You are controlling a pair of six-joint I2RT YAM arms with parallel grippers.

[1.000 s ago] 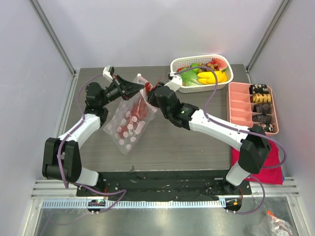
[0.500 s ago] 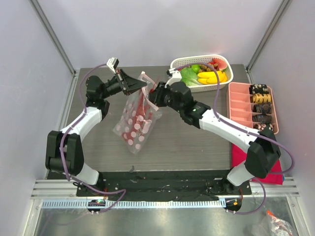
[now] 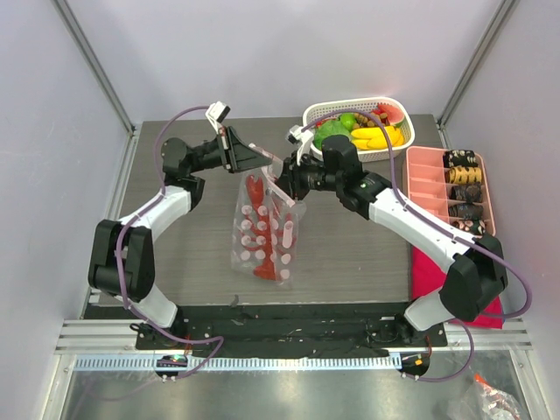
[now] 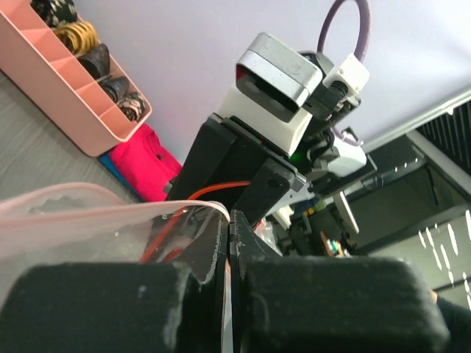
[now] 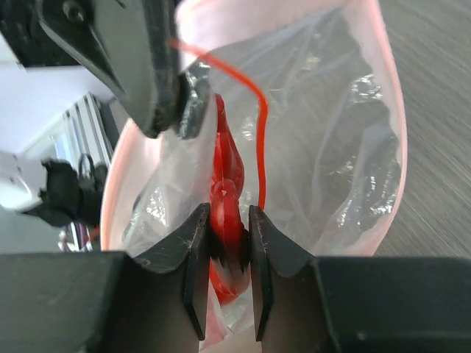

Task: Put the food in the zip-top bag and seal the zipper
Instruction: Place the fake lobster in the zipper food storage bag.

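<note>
The red food reaches up into the opening of the bag, so the robot's right gripper will take the opening's free edge [image 5: 401, 140] and help lift the bag to settle the food.
The clear zip-top bag [image 3: 273, 241] hangs mouth up over the table's middle. My left gripper [image 3: 265, 161] is shut on its mouth edge; in the left wrist view [image 4: 229, 239] the film is pinched between the jaws. My right gripper [image 3: 283, 185] is shut on a red toy lobster [image 5: 227, 213] inside the bag's open mouth [image 5: 338, 147], and the lobster shows through the film [image 3: 254, 190]. The pinkish zipper strip [image 5: 390, 95] rings the mouth. Food, yellow bananas [image 3: 376, 136] and green fruit [image 3: 332, 133], lies in the white basket [image 3: 401, 108].
A pink compartment tray [image 3: 424, 188] with dark items stands at the right, also in the left wrist view [image 4: 66, 81]. A red cloth [image 3: 455, 293] lies near the right arm's base. Walls close in the back and the sides.
Both grippers moved right, toward the table's middle. The bag swung from a slant and now hangs upright, with the toy lobster lower in its mouth.
</note>
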